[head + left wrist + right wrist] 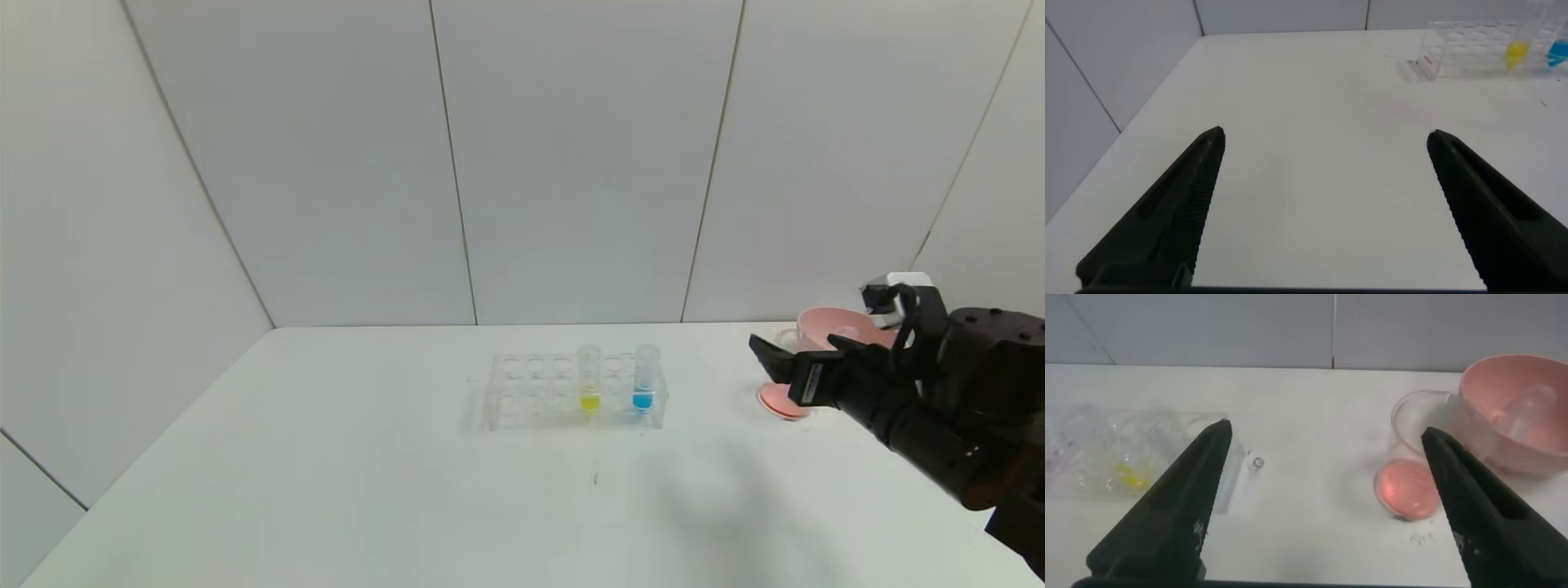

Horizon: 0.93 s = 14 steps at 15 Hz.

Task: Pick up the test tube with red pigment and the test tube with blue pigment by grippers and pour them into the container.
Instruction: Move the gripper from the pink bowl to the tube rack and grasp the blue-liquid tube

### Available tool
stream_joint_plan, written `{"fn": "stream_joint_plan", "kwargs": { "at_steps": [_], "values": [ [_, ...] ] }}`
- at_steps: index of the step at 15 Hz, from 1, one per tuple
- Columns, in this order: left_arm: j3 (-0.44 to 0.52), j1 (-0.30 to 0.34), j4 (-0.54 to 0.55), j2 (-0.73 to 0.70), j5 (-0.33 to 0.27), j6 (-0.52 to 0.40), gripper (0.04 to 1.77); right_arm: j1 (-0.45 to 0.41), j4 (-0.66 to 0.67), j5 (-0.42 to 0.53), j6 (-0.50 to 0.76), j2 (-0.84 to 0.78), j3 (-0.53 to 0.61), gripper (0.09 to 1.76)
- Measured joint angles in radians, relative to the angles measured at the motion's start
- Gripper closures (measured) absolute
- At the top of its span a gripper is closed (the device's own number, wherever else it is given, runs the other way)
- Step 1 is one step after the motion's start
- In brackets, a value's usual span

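Next, my right gripper should go to the upper part [647, 366] [1164, 436] of the test tube with blue pigment in the clear rack and close there.
The test tube with blue pigment [643, 385] [1558, 52] stands upright in the right end of the clear rack [531, 394]. The container [782, 398] [1409, 483], a clear cup with pink-red liquid at its bottom, stands right of the rack. My right gripper [796, 353] [1326, 429] hovers open and empty just in front of the container, one finger beside it. No tube with red liquid shows; a clear rounded shape lies in the pink bowl [1515, 425]. My left gripper [1325, 132] is open and empty over bare table left of the rack, outside the head view.
A tube with yellow liquid [589, 389] [1515, 54] [1128, 475] stands in the rack [1462, 45] [1094, 449] beside the blue one. The pink bowl [829, 325] sits behind the container near the back wall. White table stretches in front of the rack.
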Motion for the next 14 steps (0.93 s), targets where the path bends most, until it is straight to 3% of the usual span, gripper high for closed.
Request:
{"fn": "stream_joint_plan", "kwargs": {
  "at_steps": [4,7,14],
  "values": [
    [0.000,0.000,0.000,0.000,0.000,0.000,0.05,0.213,-0.011,-0.187,0.056,0.039,0.012,0.17],
    [0.000,0.000,0.000,0.000,0.000,0.000,0.05,0.316,-0.048,-0.274,0.060,0.105,-0.027,0.16],
    [0.000,0.000,-0.001,0.000,0.000,0.000,0.05,0.371,-0.106,-0.334,0.058,0.277,-0.127,0.15]
  ]
}}
